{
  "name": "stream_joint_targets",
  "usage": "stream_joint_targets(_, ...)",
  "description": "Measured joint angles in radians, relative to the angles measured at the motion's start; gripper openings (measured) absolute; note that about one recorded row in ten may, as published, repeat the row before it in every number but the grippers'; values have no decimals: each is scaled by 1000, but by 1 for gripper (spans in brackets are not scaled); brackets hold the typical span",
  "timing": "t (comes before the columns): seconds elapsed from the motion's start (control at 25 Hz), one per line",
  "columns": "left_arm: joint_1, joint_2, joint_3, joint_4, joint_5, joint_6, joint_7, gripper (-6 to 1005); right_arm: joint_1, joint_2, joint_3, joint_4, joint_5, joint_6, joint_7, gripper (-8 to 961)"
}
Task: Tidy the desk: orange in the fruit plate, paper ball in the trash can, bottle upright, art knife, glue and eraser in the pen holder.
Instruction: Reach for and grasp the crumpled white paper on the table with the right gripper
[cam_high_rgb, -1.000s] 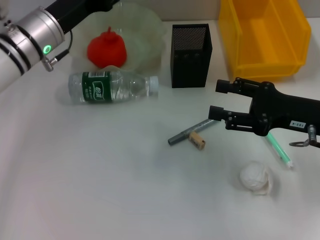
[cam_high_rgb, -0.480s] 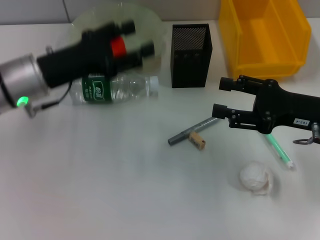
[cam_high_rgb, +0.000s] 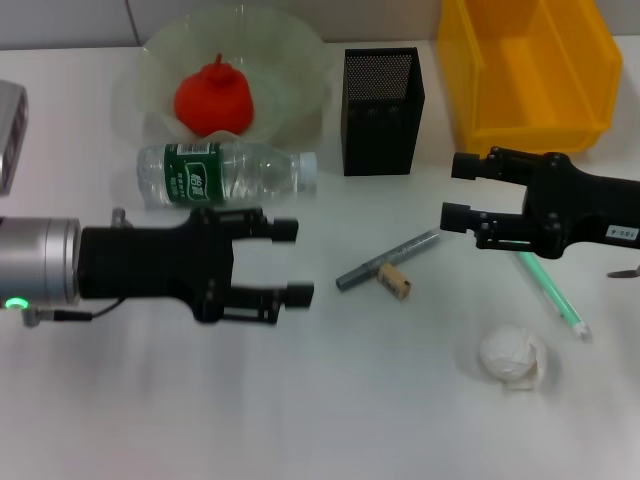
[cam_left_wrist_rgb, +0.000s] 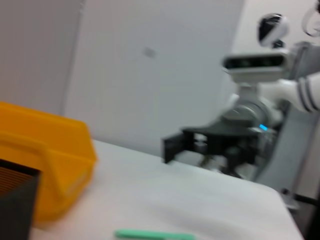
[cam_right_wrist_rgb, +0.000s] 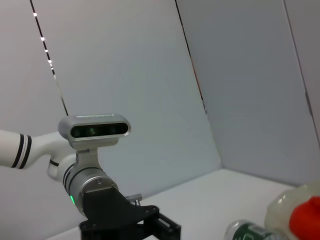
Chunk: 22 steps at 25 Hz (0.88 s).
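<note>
The robot's right gripper should next move to the paper ball's round part (cam_high_rgb: 508, 352) next to the green stick and close there, because the ball belongs in the trash can.
The orange (cam_high_rgb: 213, 97) lies in the pale-green fruit plate (cam_high_rgb: 300, 55) at the back left. The bottle (cam_high_rgb: 225, 173) lies on its side in front of the plate. My left gripper (cam_high_rgb: 292, 262) is open and empty, just in front of the bottle. The black pen holder (cam_high_rgb: 383, 110) and the yellow trash can (cam_high_rgb: 530, 70) stand at the back. A grey stick (cam_high_rgb: 385, 260) and the tan eraser (cam_high_rgb: 395, 281) lie mid-table. My right gripper (cam_high_rgb: 458, 190) is open and empty above a green stick (cam_high_rgb: 555, 295). The paper ball (cam_high_rgb: 512, 357) lies front right.
The left wrist view shows the trash can (cam_left_wrist_rgb: 45, 150), the pen holder (cam_left_wrist_rgb: 15, 205), the green stick (cam_left_wrist_rgb: 155, 234) and the right gripper (cam_left_wrist_rgb: 200, 145). The right wrist view shows the left gripper (cam_right_wrist_rgb: 130, 225), the bottle (cam_right_wrist_rgb: 250, 232) and the orange (cam_right_wrist_rgb: 305, 220).
My left arm has swung from the back left, over the plate, to above the table in front of the bottle. My right gripper has drifted a little right and back.
</note>
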Motion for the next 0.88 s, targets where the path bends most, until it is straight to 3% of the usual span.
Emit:
stream_joint_targets(0.32,19,-9,1,4,36,35,27,801,37,-2,-30,-336,-236,-148,410,772)
stream_joint_targets(0.56,15,-17,-1,6,37,26,42,801,130,-8,-136,-569,-468,-287,712,771)
stream_joint_targets(0.72,9,-17,-9,6,37,24,38,801,204,8,-229,-622,-620,-319,790,771)
stream_joint_targets(0.88,8,-17,-10,6,32,12,32,801,245,40,-309,-646,-732,-311,804,771)
